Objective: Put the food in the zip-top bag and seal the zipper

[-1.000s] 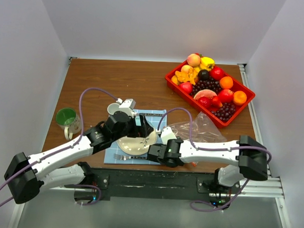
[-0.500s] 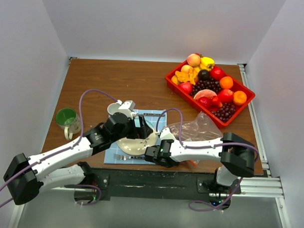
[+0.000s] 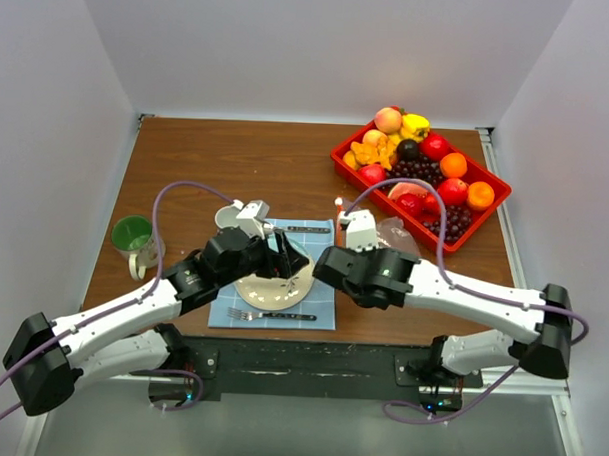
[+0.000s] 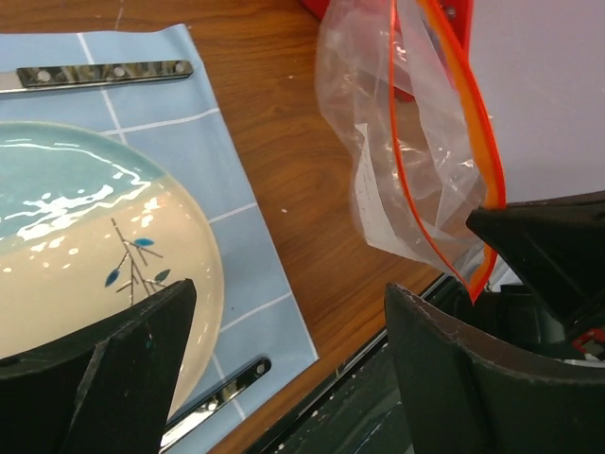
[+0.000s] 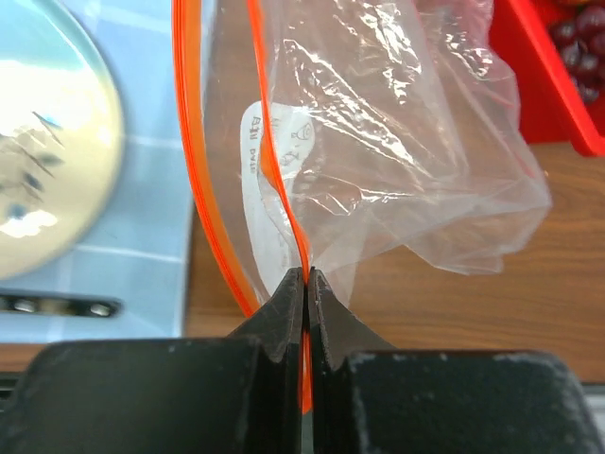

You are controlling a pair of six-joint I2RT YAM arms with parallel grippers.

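Note:
I can see the bag's orange strips draw together near my right gripper, so I will take one orange strip [image 5: 196, 142] with my left gripper before my right gripper pulls the other strip wide.
The food [image 3: 419, 164], toy apples, oranges, grapes, a peach and a watermelon slice, lies in the red tray [image 3: 492, 207] at the back right. My right gripper [image 5: 304, 276] is shut on the zipper [image 5: 276, 165], the orange-red strip of the clear zip-top bag [image 5: 406, 142]. The bag's mouth gapes beside the plate and nothing shows inside it. In the top view the bag [image 3: 398, 232] is mostly hidden behind my right gripper [image 3: 323, 261]. My left gripper [image 3: 283, 259] is open and empty over the plate's right edge. The left wrist view shows the bag [image 4: 406, 180] hanging to its right.
A cream plate [image 3: 272, 287] sits on a blue placemat [image 3: 224, 310] with a fork [image 3: 259, 314] in front and a spoon [image 3: 306, 229] behind. A white cup [image 3: 229, 217] and a green mug [image 3: 133, 236] stand to the left. The table's near edge is well in front of the bag.
My right arm has swung out to the right and its gripper has moved back from the near edge, holding the bag's mouth edge. The left gripper has hardly moved.

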